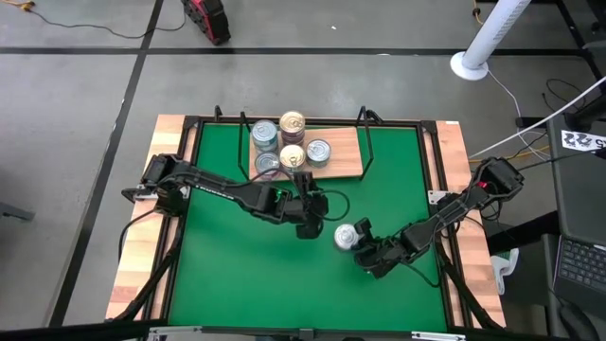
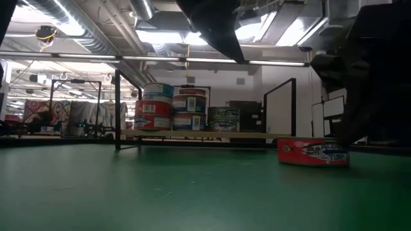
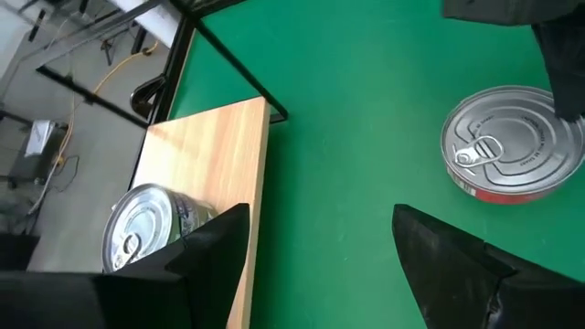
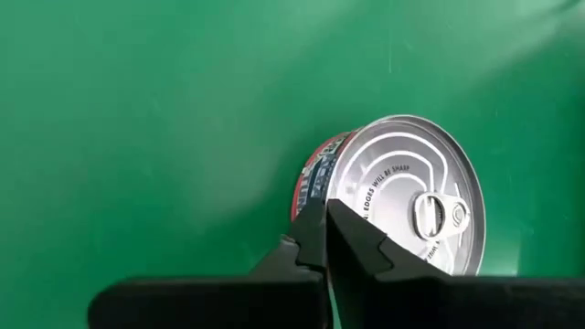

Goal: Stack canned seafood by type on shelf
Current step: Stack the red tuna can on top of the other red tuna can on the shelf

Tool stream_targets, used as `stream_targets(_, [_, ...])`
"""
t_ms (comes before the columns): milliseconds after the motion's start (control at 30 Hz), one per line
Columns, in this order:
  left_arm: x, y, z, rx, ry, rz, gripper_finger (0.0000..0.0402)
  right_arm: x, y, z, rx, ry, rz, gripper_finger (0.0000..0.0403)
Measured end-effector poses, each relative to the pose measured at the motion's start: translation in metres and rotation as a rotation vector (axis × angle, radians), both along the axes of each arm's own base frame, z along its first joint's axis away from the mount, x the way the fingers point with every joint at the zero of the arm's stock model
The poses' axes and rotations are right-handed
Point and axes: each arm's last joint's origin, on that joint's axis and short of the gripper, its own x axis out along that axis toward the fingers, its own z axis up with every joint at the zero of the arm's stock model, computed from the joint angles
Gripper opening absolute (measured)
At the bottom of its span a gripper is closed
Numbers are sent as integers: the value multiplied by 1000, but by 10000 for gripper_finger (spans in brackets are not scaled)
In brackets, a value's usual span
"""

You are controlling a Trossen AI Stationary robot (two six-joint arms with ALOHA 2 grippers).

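My left gripper grips next across the silver lid [image 1: 347,236] [image 3: 512,142] and the bottom of the red-labelled tin held by its rim in the fingers of my right gripper.
A loose flat tin [image 1: 346,237] with a silver pull-tab lid and a red side label [image 2: 313,153] stands on the green mat, near of the shelf. My right gripper [image 1: 359,245] is shut, its tips at this tin's edge [image 4: 324,215]. The shelf [image 1: 343,163], a light wooden board in a black wire frame, bears several tins [image 1: 293,125], some stacked two high [image 2: 154,106]. My left gripper [image 1: 308,224] hovers open [image 3: 320,260] over the shelf's near edge, above the mat, with nothing between its fingers. My right gripper's shut fingertips [image 4: 340,224] meet the loose tin at the rim of its lid [image 4: 352,196], above the red side label. The fingers slant down from the table's near right. The tin stands flat on the mat, lid up.
Black wire uprights [image 2: 118,109] stand at the shelf's ends. Pale wooden planks [image 1: 142,227] run along both table sides. Open green mat [image 1: 237,275] lies near and left of the arms. A tin [image 3: 146,224] sits on the shelf just beside my left gripper.
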Motion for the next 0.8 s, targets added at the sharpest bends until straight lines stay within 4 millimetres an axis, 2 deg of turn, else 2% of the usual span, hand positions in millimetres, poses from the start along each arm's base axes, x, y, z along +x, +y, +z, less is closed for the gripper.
stream_targets(200, [-2, -15, 0, 24, 36, -101, 265, 5, -5, 0, 44, -13, -59, 2])
stream_targets(467, [-10, -48, -1, 83, 76, -255, 265, 18, -23, 2, 153, -43, -226, 1])
stream_targets(800, [-18, -72, -1, 56, 65, -289, 265, 39, -38, 10, 329, -142, -297, 0])
